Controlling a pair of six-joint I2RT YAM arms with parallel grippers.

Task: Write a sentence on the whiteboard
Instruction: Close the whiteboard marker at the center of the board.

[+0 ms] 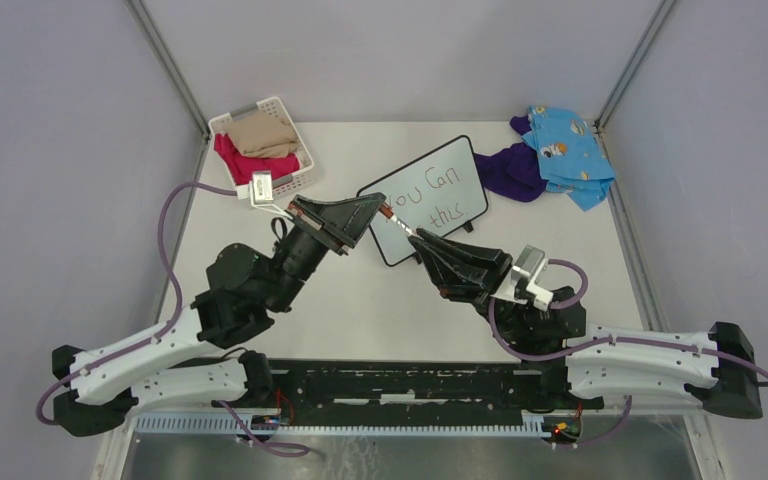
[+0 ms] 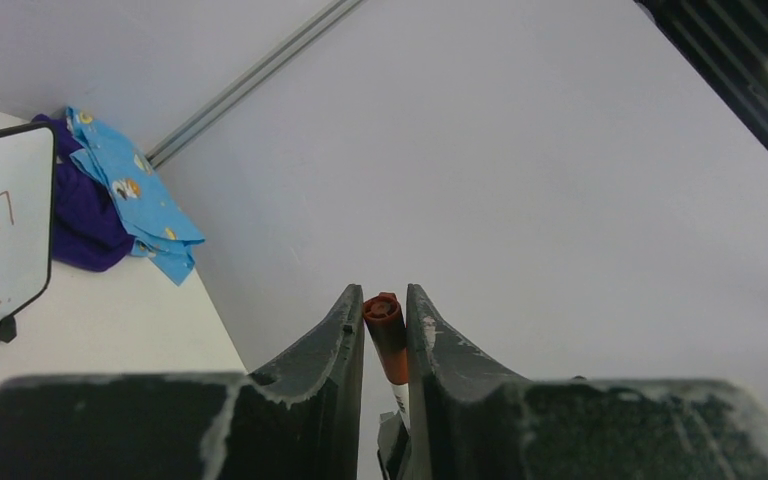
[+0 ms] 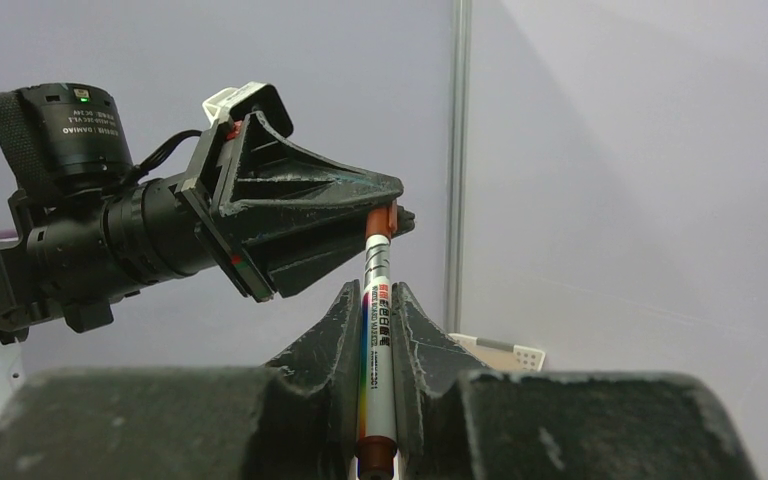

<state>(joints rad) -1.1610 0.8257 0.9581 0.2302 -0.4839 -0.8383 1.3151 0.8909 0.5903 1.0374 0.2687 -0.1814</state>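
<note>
My left gripper is pinching only the end of the red-brown cap, so it should open and take hold where the cap meets the body [image 1: 395, 220] before my right gripper opens.
The whiteboard [image 1: 457, 168] stands tilted at the table's middle back, with the sentence [image 1: 430, 198] on it in dark marker in two lines. In front of the board, both grippers meet around one marker [image 3: 375, 340]. My right gripper [image 3: 377, 296] is shut on the marker's white barrel. My left gripper [image 2: 385, 302] is shut on the red-brown cap [image 2: 386, 325] at the marker's other end. From above, the left gripper [image 1: 380, 207] comes in from the left and the right gripper [image 1: 422, 238] from the lower right. In the left wrist view a part of the whiteboard [image 2: 20, 200] shows at the left edge.
A white basket [image 1: 300, 172] holding tan and red clothes sits at the back left. A blue patterned cloth [image 1: 565, 150] on a purple one [image 1: 508, 170] lies at the back right, beside the board. Grey walls with metal posts enclose the table.
</note>
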